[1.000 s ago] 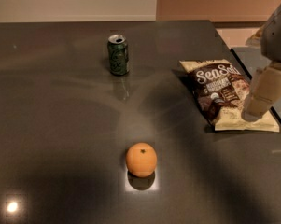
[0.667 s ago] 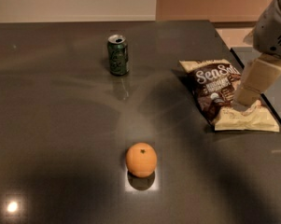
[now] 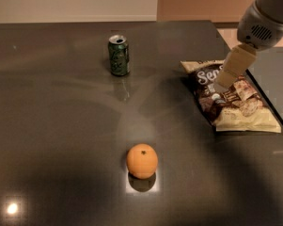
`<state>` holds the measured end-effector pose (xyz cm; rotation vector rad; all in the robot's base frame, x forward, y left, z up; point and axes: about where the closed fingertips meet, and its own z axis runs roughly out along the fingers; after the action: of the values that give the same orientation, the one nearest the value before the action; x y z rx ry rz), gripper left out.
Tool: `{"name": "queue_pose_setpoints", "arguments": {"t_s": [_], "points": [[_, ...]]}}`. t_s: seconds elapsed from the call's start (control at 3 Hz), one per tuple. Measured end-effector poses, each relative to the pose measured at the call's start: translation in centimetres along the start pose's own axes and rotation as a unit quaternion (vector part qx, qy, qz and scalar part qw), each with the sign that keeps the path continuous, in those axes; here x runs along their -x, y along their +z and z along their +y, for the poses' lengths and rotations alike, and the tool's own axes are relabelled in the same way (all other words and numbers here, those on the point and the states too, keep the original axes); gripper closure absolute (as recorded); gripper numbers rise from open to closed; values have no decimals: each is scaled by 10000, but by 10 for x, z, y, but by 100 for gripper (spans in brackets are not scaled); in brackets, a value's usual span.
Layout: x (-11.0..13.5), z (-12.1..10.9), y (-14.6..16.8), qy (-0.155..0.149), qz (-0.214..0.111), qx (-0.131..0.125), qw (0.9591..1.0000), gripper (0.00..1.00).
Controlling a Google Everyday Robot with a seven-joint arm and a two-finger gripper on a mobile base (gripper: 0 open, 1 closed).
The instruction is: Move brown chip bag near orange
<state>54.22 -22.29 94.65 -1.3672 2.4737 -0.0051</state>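
Next, I close my gripper on the far end (image 3: 217,72) of the brown chip bag, just inside the bag's cream edge, next to the white script.
The brown chip bag (image 3: 242,111) lies flat at the right of the dark table, with white script on a dark front and cream edges. The orange (image 3: 142,160) sits at the front middle of the table, well to the left of the bag and nearer to me. My gripper (image 3: 222,84) comes down from the upper right on its white arm (image 3: 265,18). It hangs well above the upper middle of the bag and covers part of the lettering.
A green soda can (image 3: 119,55) stands upright at the back middle of the table (image 3: 56,126). The table's right edge (image 3: 268,102) runs close beside the bag. A bright lamp reflection (image 3: 11,208) shows at the front left.
My gripper has moved left and slightly away from me, from the bag's right edge to over its upper middle. The bag, orange and can have not moved.
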Motion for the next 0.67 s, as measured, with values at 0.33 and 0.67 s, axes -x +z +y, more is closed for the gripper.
{"name": "queue_pose_setpoints", "arguments": {"t_s": [0.33,0.67], "points": [[6,-27,21,388,-23,27,9992,0],[10,-50,37,651,-96,-8,9978,0]]}}
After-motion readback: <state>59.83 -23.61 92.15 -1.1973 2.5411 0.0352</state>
